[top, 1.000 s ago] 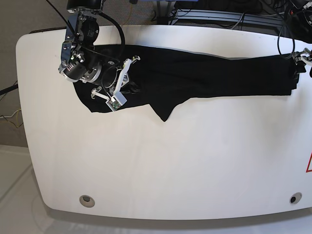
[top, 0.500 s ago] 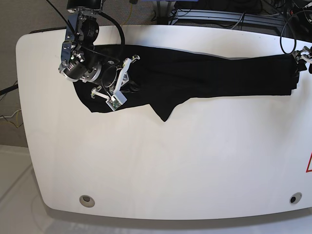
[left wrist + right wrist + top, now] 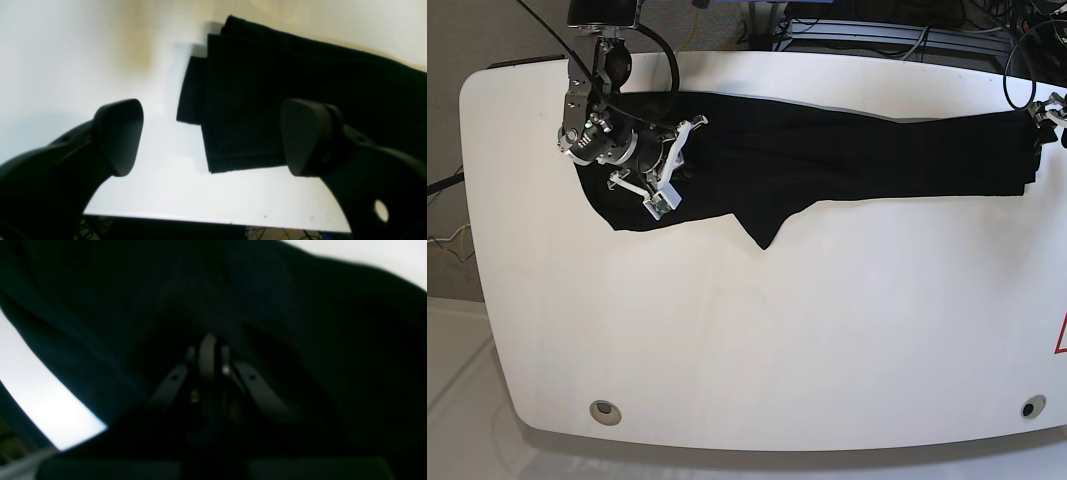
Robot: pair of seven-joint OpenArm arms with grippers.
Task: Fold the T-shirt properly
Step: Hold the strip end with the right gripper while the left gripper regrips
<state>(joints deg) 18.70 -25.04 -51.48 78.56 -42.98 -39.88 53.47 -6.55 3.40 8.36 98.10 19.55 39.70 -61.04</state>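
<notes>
I need to close my left gripper on the folded end (image 3: 1019, 168) (image 3: 224, 74) of the black T-shirt, opposite my right gripper and near the shirt's front edge.
The black T-shirt (image 3: 847, 155) lies stretched in a long band across the back of the white table (image 3: 777, 330), with a point of cloth hanging toward the middle. My right gripper (image 3: 672, 165) is down on the shirt's left end. In the right wrist view its fingertips (image 3: 208, 351) meet with dark T-shirt cloth (image 3: 300, 323) all around them. My left gripper (image 3: 211, 136) is open and empty, just above the shirt's folded right end (image 3: 253, 110). It shows only at the right edge of the base view (image 3: 1051, 110).
The table edge (image 3: 200, 220) runs close under the left gripper. Black cables (image 3: 1017, 60) and equipment sit behind the table. Two round holes (image 3: 606, 410) mark the front corners. A red marking (image 3: 1061, 335) is at the right edge.
The left gripper has moved only slightly, still just above the shirt's end. The right arm has shifted slightly back and left on the cloth. The shirt has barely moved.
</notes>
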